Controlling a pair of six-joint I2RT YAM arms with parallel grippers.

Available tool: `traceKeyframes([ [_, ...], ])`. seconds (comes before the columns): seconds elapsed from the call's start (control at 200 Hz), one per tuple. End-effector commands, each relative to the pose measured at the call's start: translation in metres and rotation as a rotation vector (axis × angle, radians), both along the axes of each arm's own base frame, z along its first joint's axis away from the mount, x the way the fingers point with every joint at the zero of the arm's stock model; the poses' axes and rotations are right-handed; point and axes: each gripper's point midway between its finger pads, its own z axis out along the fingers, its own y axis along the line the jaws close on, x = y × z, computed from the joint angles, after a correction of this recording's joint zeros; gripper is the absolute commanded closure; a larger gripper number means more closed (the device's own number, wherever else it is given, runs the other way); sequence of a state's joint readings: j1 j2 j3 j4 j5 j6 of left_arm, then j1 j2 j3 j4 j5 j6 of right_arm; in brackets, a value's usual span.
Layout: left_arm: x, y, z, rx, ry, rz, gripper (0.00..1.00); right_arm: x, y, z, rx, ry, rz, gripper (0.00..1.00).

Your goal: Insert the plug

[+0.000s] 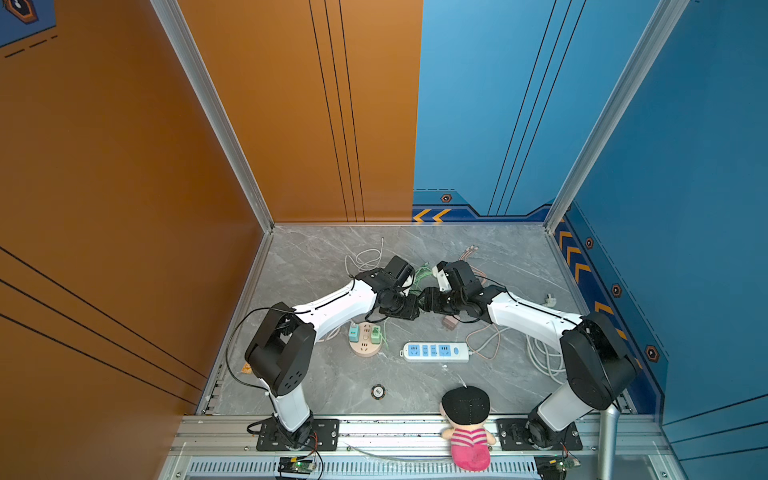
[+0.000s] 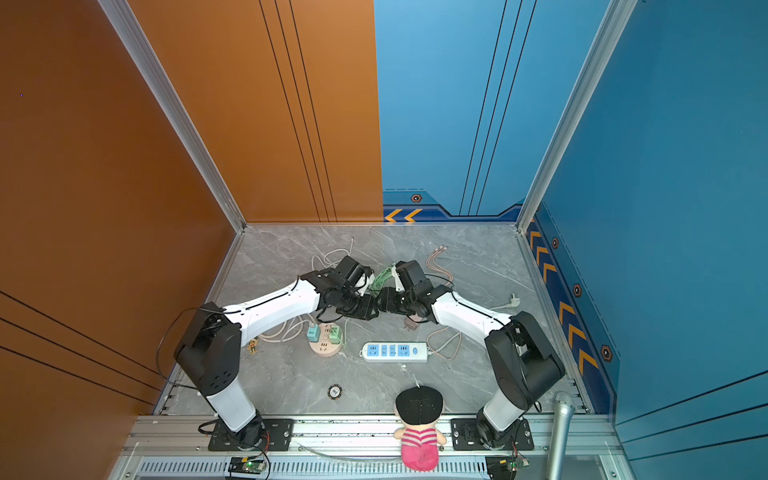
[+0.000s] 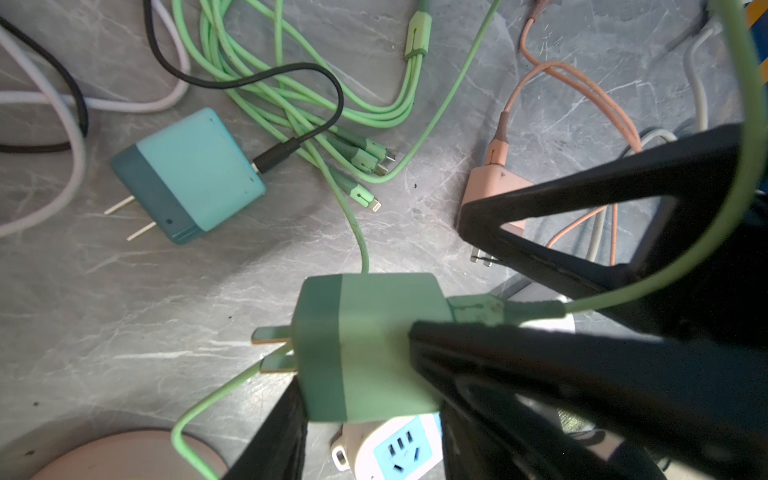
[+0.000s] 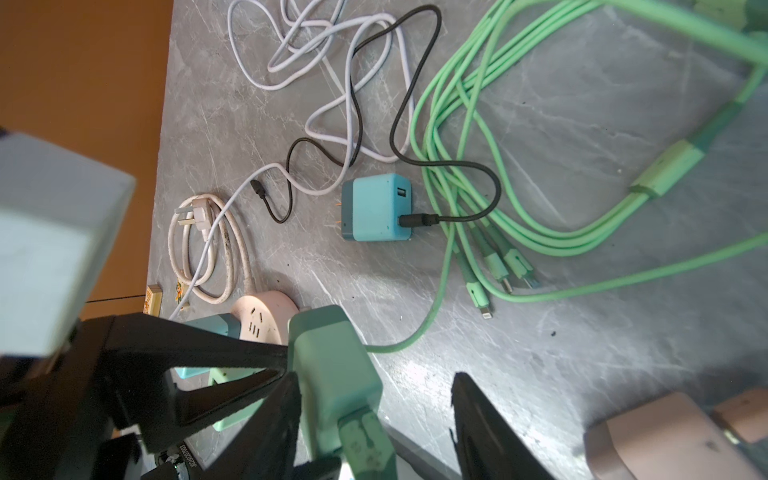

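Note:
My left gripper needs to set the green plug down and take it by its sides (image 3: 380, 286), because it now pinches the plug across its prong end and cable end.
A green plug (image 3: 365, 345) with two flat prongs and a green cable hangs above the grey table (image 1: 316, 374). My left gripper (image 3: 361, 374) is shut on its body; in both top views it meets the right gripper mid-table (image 1: 411, 309). My right gripper (image 4: 376, 376) stands open around the plug's (image 4: 332, 365) cable end: one finger (image 4: 270, 415) lies against the plug, the other stands apart. Just below is a white power strip (image 3: 390, 449) with blue sockets (image 1: 434, 351). A round pink socket (image 1: 365, 338) to the left carries a teal and a green adapter.
A blue charger (image 3: 187, 174) with a black cable lies loose beside a green cable bundle (image 3: 291, 95). A pink charger (image 3: 494, 187) and its cable are on the right. White cords (image 4: 332, 62), a grey cord (image 1: 544, 353), a small disc (image 1: 377, 391) and a doll (image 1: 467, 424) sit around.

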State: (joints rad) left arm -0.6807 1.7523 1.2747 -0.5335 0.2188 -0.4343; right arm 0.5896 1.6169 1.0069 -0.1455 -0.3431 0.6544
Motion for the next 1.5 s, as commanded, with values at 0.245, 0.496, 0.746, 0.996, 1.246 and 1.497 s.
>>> traceKeyframes([
  [0.245,0.018,-0.042,-0.004,-0.058,-0.084,-0.007,0.65,-0.027,0.003,0.014,0.006,0.029,0.078,0.33],
  [0.496,0.019,-0.039,-0.034,0.077,-0.042,0.013,0.64,-0.037,-0.022,0.012,-0.034,0.049,0.037,0.33],
  [0.746,0.022,-0.034,-0.057,0.161,0.011,0.092,0.55,-0.047,-0.042,0.003,-0.094,0.066,0.012,0.33],
  [0.996,0.021,-0.039,-0.041,0.143,0.017,0.066,0.29,-0.046,-0.064,0.008,-0.085,0.047,-0.048,0.32],
  [1.246,0.02,-0.016,0.01,0.14,-0.033,-0.051,0.24,-0.039,-0.086,0.015,-0.075,0.021,-0.093,0.32],
  [1.497,0.019,0.026,0.029,0.392,-0.177,-0.43,0.22,-0.039,-0.096,0.028,-0.079,-0.041,-0.057,0.32],
])
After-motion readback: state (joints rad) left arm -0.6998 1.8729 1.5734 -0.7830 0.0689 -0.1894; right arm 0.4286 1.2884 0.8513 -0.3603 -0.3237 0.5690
